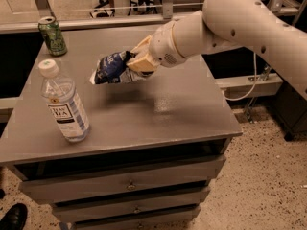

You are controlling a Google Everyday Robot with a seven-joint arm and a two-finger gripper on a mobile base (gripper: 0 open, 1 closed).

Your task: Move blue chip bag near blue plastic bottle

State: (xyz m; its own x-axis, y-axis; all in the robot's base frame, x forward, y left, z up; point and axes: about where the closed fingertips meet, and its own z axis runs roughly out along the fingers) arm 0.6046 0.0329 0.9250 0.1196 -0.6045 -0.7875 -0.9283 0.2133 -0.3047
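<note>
Next, my gripper releases the blue chip bag on the grey table top next to the blue plastic bottle (pixel 114 97).
The blue chip bag (pixel 111 68) is a crinkly dark-blue foil bag with white lettering. It hangs in the air above the middle of the grey table top (pixel 158 114). My gripper (pixel 134 64) is shut on the bag's right end, with the big white arm reaching in from the upper right. The plastic bottle (pixel 64 102), clear with a white cap and a white label with blue stripes, stands near the table's front left. The bag is up and to the right of the bottle, apart from it.
A green can (pixel 52 35) stands at the table's back left corner. The table has drawers (pixel 129 185) below its front edge. A speckled floor lies to the right. A dark shoe (pixel 13 217) shows at the bottom left.
</note>
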